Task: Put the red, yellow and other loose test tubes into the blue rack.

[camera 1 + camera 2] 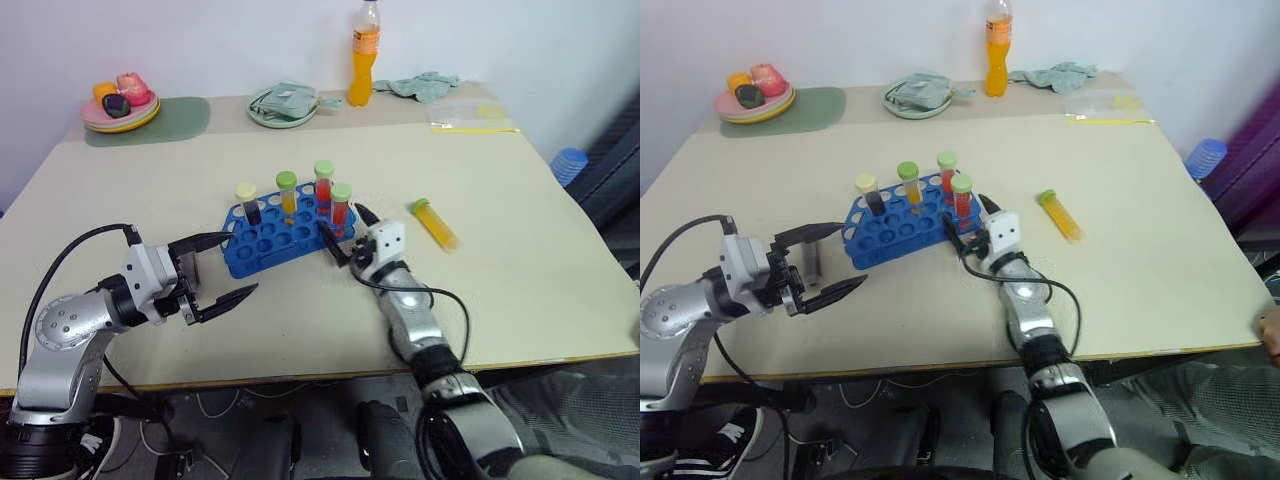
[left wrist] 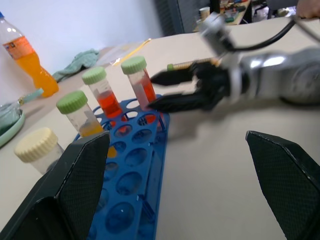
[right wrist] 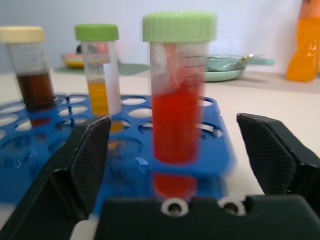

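Note:
The robot's right gripper will close on the bottom end (image 1: 445,237) of the loose yellow tube, opposite the tube's green cap, because that leaves the cap pointing up.
The blue rack (image 1: 270,240) sits mid-table and holds several capped tubes. They are a cream-capped dark one (image 1: 246,202), a green-capped yellow one (image 1: 287,195) and two green-capped red ones (image 1: 323,188). The nearer red tube (image 3: 176,105) stands upright in a hole at the rack's right end. My right gripper (image 1: 340,224) is open, its fingers on either side of this tube and apart from it. A loose yellow tube (image 1: 433,222) with a green cap lies on the table right of the rack. My left gripper (image 1: 243,262) hangs open just left of the rack, holding nothing.
Along the table's back edge stand an orange drink bottle (image 1: 365,45), a green plate with a cloth (image 1: 285,104), a plate of toy food (image 1: 120,105) on a green mat, a crumpled cloth (image 1: 425,86) and a clear bag (image 1: 470,115). There is bare table on the right and in front.

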Tool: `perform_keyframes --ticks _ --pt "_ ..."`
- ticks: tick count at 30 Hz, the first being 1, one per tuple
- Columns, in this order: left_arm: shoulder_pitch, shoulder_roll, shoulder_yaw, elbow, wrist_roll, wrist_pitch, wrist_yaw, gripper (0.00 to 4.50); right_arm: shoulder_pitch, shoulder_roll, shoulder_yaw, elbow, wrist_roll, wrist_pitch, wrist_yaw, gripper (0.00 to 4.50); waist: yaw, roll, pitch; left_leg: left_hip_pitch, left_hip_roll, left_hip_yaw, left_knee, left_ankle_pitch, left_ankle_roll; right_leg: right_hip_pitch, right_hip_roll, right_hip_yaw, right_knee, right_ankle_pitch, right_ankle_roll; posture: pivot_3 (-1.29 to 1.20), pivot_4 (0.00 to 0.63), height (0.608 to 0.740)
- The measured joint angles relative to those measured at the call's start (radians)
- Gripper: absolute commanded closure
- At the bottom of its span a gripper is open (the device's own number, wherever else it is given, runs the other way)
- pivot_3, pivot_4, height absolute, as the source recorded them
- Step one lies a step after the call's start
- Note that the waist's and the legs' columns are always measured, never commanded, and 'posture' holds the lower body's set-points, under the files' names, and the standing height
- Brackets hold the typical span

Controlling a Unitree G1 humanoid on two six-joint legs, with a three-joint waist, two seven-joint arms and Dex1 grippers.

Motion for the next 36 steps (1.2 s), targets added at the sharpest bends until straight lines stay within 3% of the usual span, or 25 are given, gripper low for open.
perform_keyframes --ticks 4,7,14,19,22,30,36 --pt "0.008 -0.011 -0.001 -0.003 0.003 -0.004 0.004 0.0 0.131 -0.195 -0.026 -0.324 0.098 0.259 0.117 0.07 0.0 0.0 0.0 0.0 0.0 0.0 0.0 0.0 0.0 0.001 0.0 0.0 0.0 0.0 0.0 0.0 0.15 0.74" --pt "-0.003 -0.032 -0.005 -0.002 0.005 -0.007 0.009 0.0 0.109 -0.334 -0.065 -0.428 0.14 0.467 0.157 0.07 -0.006 0.0 0.0 0.001 0.001 0.001 0.0 0.0 0.0 0.001 0.0 0.0 0.0 0.0 0.0 0.0 0.15 0.74" --pt "-0.05 -0.068 -0.056 0.022 0.026 -0.03 0.0 0.0 -0.335 -0.563 -0.037 -0.203 0.09 0.944 0.199 0.07 -0.002 0.0 0.0 0.0 0.002 0.002 0.001 0.0 0.001 0.001 0.0 -0.001 -0.001 0.0 0.0 0.0 0.15 0.74" --pt "-0.082 -0.075 -0.083 0.049 0.036 -0.037 -0.004 0.0 -0.593 -0.582 0.167 0.04 0.048 1.262 0.36 0.07 -0.001 0.0 0.001 -0.001 0.001 0.003 0.0 -0.001 0.003 0.0 -0.001 -0.001 -0.004 0.0 0.0 0.0 0.15 0.74" --pt "-0.085 -0.076 -0.084 0.056 0.041 -0.043 -0.004 0.0 -0.677 -0.558 0.228 0.186 0.022 1.341 0.393 0.07 0.0 0.0 0.001 -0.003 0.001 0.003 0.0 -0.001 0.003 -0.001 -0.002 -0.001 -0.004 0.0 0.0 0.0 0.15 0.74" --pt "-0.017 -0.094 -0.083 0.026 0.047 -0.048 0.03 0.0 -0.756 -0.533 0.368 0.418 -0.111 1.27 0.466 0.07 0.001 0.0 0.001 -0.01 0.0 0.003 0.001 -0.001 0.002 -0.008 -0.002 -0.001 -0.002 0.0 0.0 0.0 0.15 0.74" --pt "0.023 -0.117 -0.083 0.001 0.064 -0.065 0.069 0.0 -0.78 -0.526 0.382 0.535 -0.161 1.267 0.51 0.07 0.001 0.0 0.001 -0.01 0.0 0.003 0.001 -0.001 0.002 -0.008 -0.002 -0.001 -0.002 0.0 0.0 0.0 0.15 0.74"
